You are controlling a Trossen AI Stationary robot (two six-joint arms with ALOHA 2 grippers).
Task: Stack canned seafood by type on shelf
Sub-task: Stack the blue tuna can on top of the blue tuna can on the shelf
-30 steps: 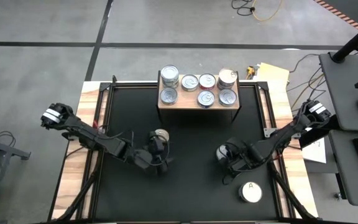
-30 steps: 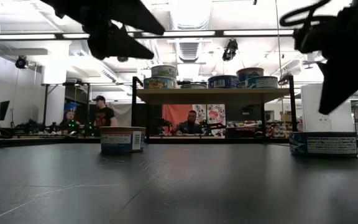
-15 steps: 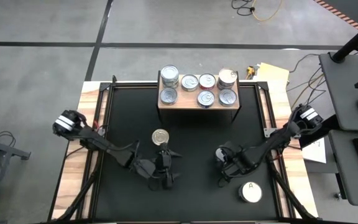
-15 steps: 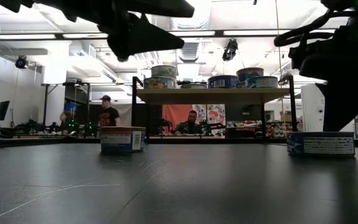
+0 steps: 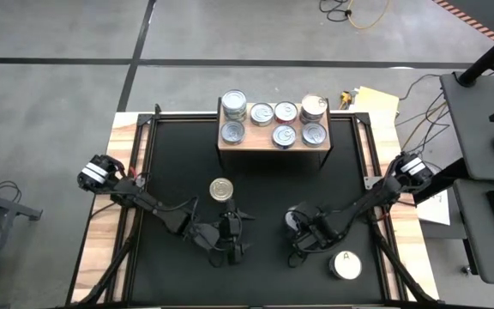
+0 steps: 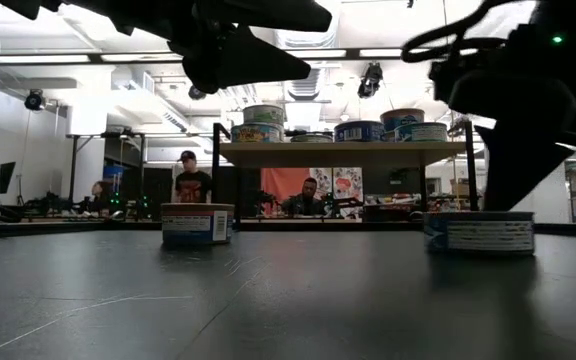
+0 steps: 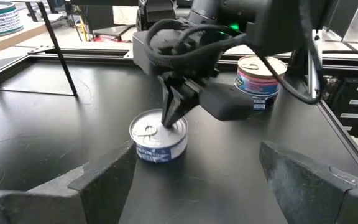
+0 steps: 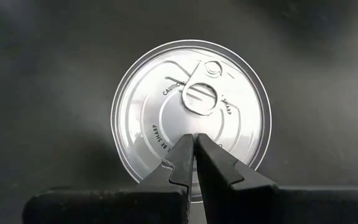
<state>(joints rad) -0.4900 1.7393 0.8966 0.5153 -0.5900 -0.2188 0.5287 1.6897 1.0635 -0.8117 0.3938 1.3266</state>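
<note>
The next move for my left gripper is to go to the silver-topped can's rim [image 5: 287, 225] [image 7: 168, 145], on the side facing this gripper, and close there.
A silver-topped can [image 8: 191, 118] with a pull ring stands on the black tabletop [image 5: 264, 184]; it also shows in the high view [image 5: 291, 220], the low view [image 6: 478, 232] and the left wrist view [image 7: 159, 135]. My right gripper [image 8: 194, 142] is shut, its tips on this can's lid. My left gripper [image 7: 194, 186] is open and empty over the table [image 5: 232, 242], facing that can. A gold-topped can [image 5: 221, 189] stands alone on the table. A white-topped can [image 5: 345, 264] stands at the near right. The wooden shelf [image 5: 274, 142] at the far edge carries several cans. My right gripper presses its shut fingertips [image 8: 185, 155] down on the silver can's lid [image 8: 166, 134], between the pull ring and the rim. The fingers come slanting down from above. The can stands upright with its bottom on the table.
The shelf's dark legs [image 6: 215, 175] stand on the far side of the table. Wooden table edges [image 5: 101, 249] run along both sides. People sit in the room beyond the table [image 6: 193, 180]. Bare black tabletop lies between the shelf and the two grippers.
My right gripper has gone toward the table's left and a little toward the near edge, and the silver can under its tips has slid along the table with it. My left gripper has drawn back from the gold-topped can toward the near edge and right.
</note>
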